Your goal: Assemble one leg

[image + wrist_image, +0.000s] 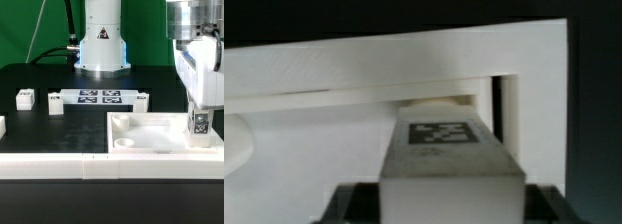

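Note:
The leg in the tray's corner has my wrist turned edge-on at it, so next my gripper opens, turns back and grips the leg's other sides (200, 122) before screwing it down.
My gripper (199, 112) is shut on a leg (199, 126), a white post with a marker tag, and holds it upright at the near right corner of the large white square tray-like part (150, 142). The leg's lower end sits inside the tray's rim. In the wrist view the leg (445, 150) fills the middle between my dark fingers (352, 205), its tag facing the camera, with the tray's corner wall (384, 70) behind it. Three more legs stand on the table: two at the exterior view's left (25, 97) (55, 102) and one right of the marker board (142, 100).
The marker board (98, 97) lies on the black table in front of the robot base (101, 45). A white piece (2, 126) shows at the left edge of the exterior view. The tray holds a round socket (124, 146) at its near left corner.

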Controlling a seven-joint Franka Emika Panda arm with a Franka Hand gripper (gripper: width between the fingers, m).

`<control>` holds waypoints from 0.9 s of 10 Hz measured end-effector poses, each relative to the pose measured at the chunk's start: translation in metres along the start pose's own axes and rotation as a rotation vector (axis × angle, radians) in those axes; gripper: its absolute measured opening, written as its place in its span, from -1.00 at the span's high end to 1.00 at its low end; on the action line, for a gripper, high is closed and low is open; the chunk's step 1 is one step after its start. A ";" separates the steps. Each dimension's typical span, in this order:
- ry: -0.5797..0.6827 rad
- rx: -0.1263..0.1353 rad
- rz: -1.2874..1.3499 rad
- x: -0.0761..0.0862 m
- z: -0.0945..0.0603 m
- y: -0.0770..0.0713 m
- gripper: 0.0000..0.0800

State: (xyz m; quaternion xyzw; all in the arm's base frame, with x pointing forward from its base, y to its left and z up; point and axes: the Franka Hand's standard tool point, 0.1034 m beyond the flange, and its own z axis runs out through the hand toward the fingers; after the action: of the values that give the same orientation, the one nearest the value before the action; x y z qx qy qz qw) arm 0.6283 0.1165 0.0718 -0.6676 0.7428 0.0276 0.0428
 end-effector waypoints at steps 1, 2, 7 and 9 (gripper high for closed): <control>-0.002 -0.004 0.009 0.000 0.000 0.000 0.27; -0.001 -0.003 0.001 0.000 0.000 0.000 0.27; -0.005 -0.003 -0.506 -0.005 0.000 0.001 -0.60; -0.008 -0.005 -0.715 -0.009 0.002 0.003 -0.62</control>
State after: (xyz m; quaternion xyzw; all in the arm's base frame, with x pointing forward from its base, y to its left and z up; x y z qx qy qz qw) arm 0.6266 0.1258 0.0705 -0.8853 0.4619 0.0154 0.0510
